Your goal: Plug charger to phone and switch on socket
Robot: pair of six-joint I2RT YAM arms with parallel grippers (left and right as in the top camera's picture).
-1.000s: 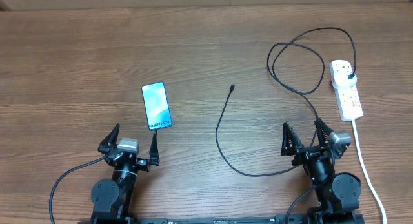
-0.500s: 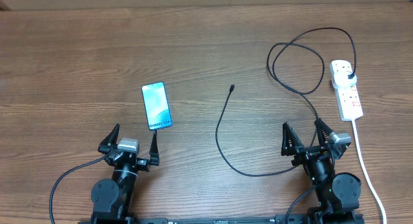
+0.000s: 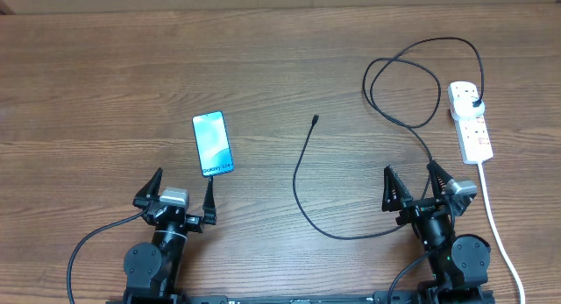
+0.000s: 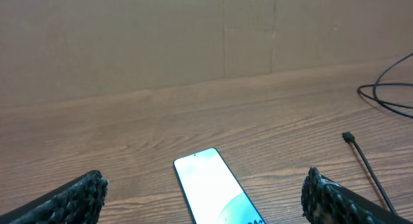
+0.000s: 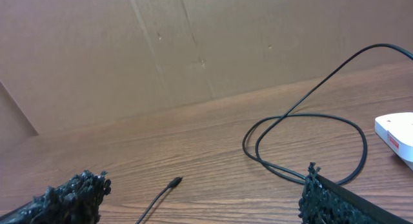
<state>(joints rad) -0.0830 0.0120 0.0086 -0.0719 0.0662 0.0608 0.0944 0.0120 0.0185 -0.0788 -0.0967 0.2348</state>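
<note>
The next move for my left gripper is to go to the phone and close on its two long sides, around the middle of the phone's screen [image 3: 213,142] [image 4: 211,185].
The phone [image 3: 213,143] lies flat on the wooden table left of centre, its light blue screen lit; it also shows in the left wrist view [image 4: 214,192]. The charger [image 3: 302,186] is a thin black cable curving across the middle; its connector tip [image 3: 315,120] lies free, seen also from the right wrist [image 5: 174,182]. Its black plug [image 3: 474,105] sits in the white socket [image 3: 471,122] at the right. My left gripper [image 3: 183,188] stands open just below the phone, empty. My right gripper [image 3: 413,182] stands open near the front edge, left of the socket, empty.
The socket's thick white cord [image 3: 496,225] runs down the right side past my right arm. The charger loops [image 3: 403,89] lie at the back right. A brown wall [image 4: 193,37] borders the table's far edge.
</note>
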